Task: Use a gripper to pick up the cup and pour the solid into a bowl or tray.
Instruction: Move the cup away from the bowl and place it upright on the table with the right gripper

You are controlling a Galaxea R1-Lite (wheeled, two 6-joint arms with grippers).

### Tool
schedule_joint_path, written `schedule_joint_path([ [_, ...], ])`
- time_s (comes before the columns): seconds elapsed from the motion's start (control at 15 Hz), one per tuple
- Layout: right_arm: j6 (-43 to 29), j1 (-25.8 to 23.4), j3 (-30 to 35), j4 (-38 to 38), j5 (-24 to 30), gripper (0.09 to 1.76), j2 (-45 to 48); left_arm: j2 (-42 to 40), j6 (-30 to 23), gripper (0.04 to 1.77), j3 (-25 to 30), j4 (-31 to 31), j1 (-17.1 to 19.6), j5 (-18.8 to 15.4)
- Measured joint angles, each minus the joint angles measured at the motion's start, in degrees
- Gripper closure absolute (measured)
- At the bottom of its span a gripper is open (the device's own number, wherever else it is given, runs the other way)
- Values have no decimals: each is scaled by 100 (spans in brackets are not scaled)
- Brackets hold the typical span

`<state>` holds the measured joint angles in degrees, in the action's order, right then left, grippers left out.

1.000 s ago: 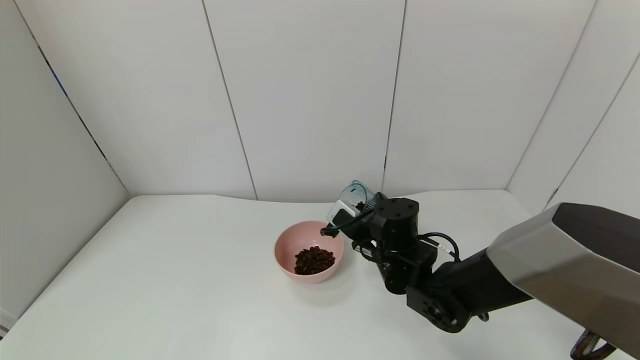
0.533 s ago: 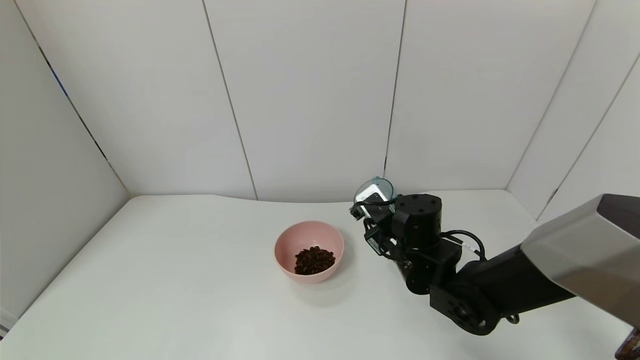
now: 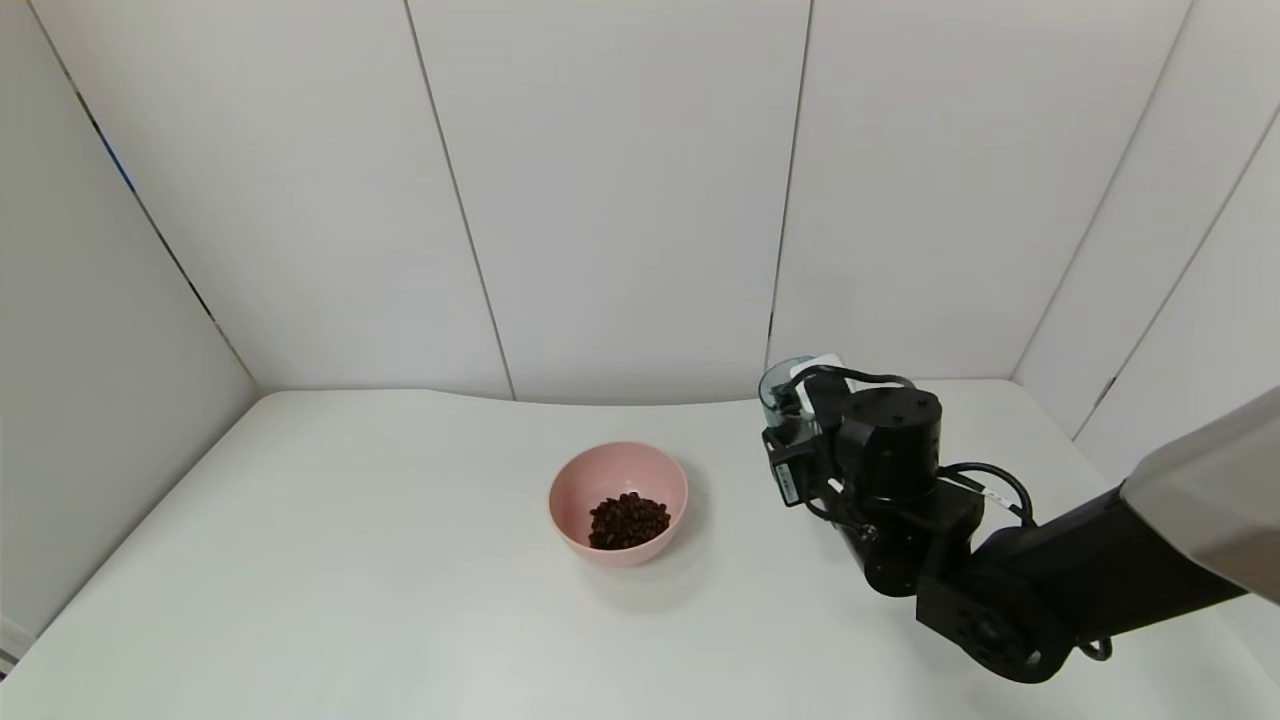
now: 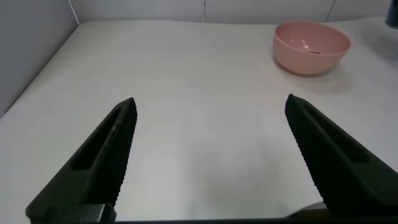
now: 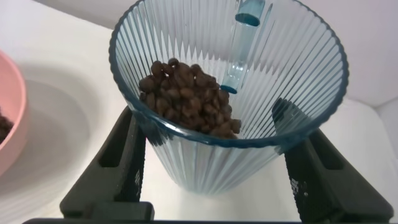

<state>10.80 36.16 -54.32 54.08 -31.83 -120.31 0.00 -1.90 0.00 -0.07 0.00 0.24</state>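
The robot's right gripper needs to release the cup, now near upright beside the pink bowl, on the white table about one bowl's width away from the pink bowl (image 3: 830, 509).
The pink bowl (image 3: 618, 478) stands mid-table with a heap of dark brown solid (image 3: 628, 520) in it. My right gripper (image 3: 795, 415) is to the right of the bowl, shut on the ribbed blue-grey cup (image 3: 778, 385), which is near upright. In the right wrist view the cup (image 5: 211, 155) sits between my right gripper's (image 5: 214, 163) jaws, with more solid (image 5: 186, 96) lying against its inner wall. The bowl's edge (image 5: 9, 118) shows beside it. My left gripper (image 4: 210, 102) is open and empty over bare table, far from the bowl (image 4: 311, 46).
White table (image 3: 350, 560) with white panel walls at the back and both sides. The right arm (image 3: 1050, 590) reaches in from the lower right. I cannot tell whether the cup's base touches the table.
My right gripper has moved right, away from over the bowl's rim, and turned the cup from tilted back to near upright. The heap in the bowl looks unchanged.
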Motion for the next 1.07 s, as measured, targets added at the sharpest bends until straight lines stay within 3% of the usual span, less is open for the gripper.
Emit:
schedule_joint_path([
  [0.33, -595, -245, 483, 118, 24, 53, 168, 0, 0, 9, 0, 0, 0, -2],
  [1.07, -618, -328, 1312, 1221, 322, 53, -351, 0, 0, 9, 0, 0, 0, -2],
])
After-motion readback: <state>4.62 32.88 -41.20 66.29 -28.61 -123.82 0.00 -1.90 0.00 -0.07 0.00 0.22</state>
